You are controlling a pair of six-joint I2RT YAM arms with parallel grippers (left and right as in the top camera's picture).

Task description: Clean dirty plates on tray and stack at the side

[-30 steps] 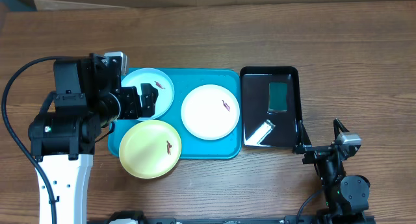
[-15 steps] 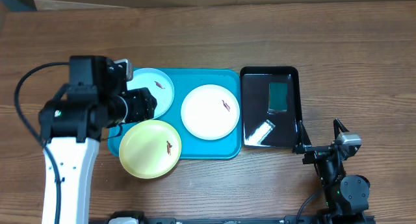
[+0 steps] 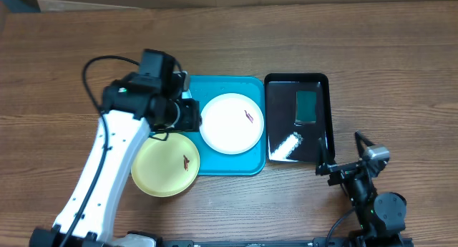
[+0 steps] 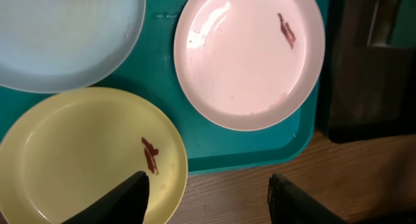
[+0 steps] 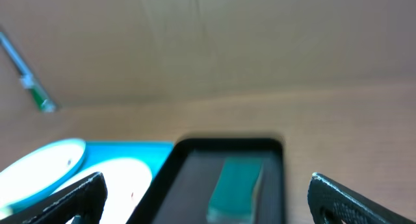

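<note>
Next, my right gripper closes on the middle of the teal sponge (image 3: 305, 108) (image 5: 235, 187) in the black tray, because the smeared plates need wiping.
The teal tray (image 3: 229, 168) holds the white plate (image 3: 231, 123), which has a small brown smear. The pale yellow plate (image 3: 165, 163) has a smear too and hangs over the tray's front left corner. My left gripper (image 3: 184, 115) hovers open and empty over the tray's left part, and the arm hides the light blue plate in the overhead view. The left wrist view shows the light blue plate (image 4: 65, 36), yellow plate (image 4: 78, 159), white plate (image 4: 250, 55) and open fingers (image 4: 211, 198). My right gripper (image 3: 342, 170) is open and empty near the table's front right.
A black tray (image 3: 318, 143) stands right of the teal tray, with a teal sponge (image 3: 306, 106) and a white glare of light (image 3: 285, 145) in it. The right wrist view shows the black tray (image 5: 188, 162) and sponge (image 5: 237, 182) ahead. Cardboard lines the far edge.
My left arm has swung right from the tray's left edge to over the light blue plate, near the white plate. My right gripper has shifted slightly left.
</note>
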